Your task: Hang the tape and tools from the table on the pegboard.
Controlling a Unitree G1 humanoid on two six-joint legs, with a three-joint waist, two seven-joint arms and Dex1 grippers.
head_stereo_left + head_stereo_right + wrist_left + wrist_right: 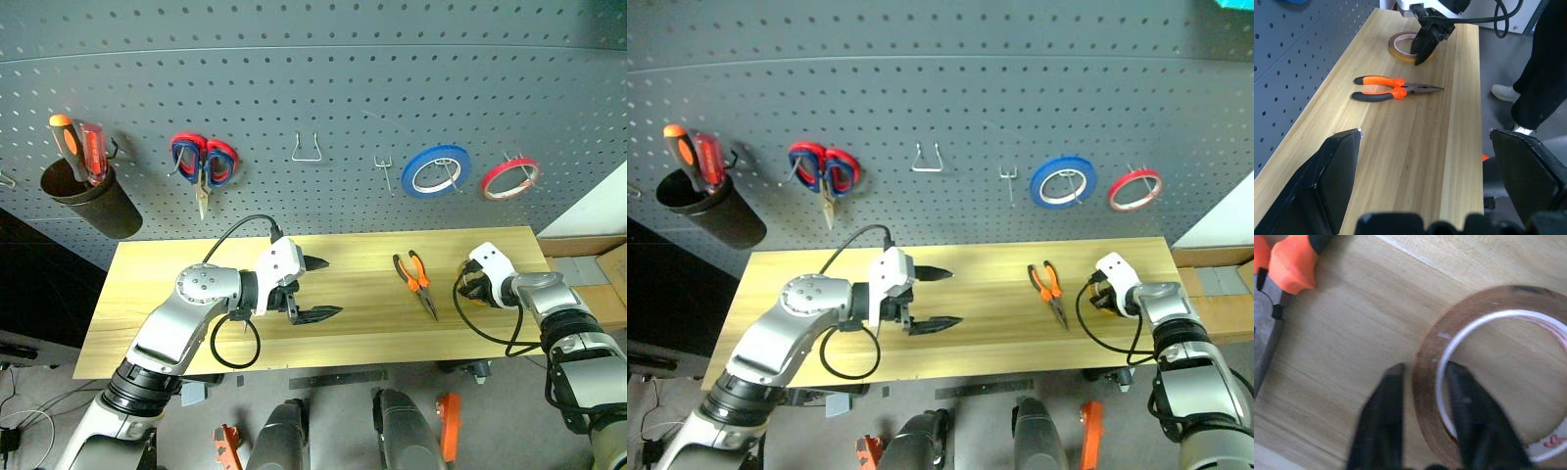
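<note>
I need to use my right gripper to hang the yellow tape on the bare hook [384, 184] next to the blue roll and then let go of it.
The yellow tape [1488, 298] lies flat near the right end of the wood table [362, 328]. My right gripper [1425, 368] points down at it and is shut on its band, one finger inside the ring and one outside; the left wrist view shows this too, with the right gripper [1418, 56] on the tape [1399, 44]. The orange-and-black pliers [416, 282] lie just left of the tape. My left gripper [331, 288] hovers open over the table's middle, pointing toward the pliers [1393, 89]. The dark grey pegboard [323, 78] rises behind the table.
On the pegboard hang red-and-blue scissors [203, 162], a blue roll [437, 168], a red roll [509, 178] and a black cup [88, 191] holding screwdrivers. Two bare hooks [310, 149] [384, 171] sit between them. A person's leg [1542, 73] stands beyond the table's right end.
</note>
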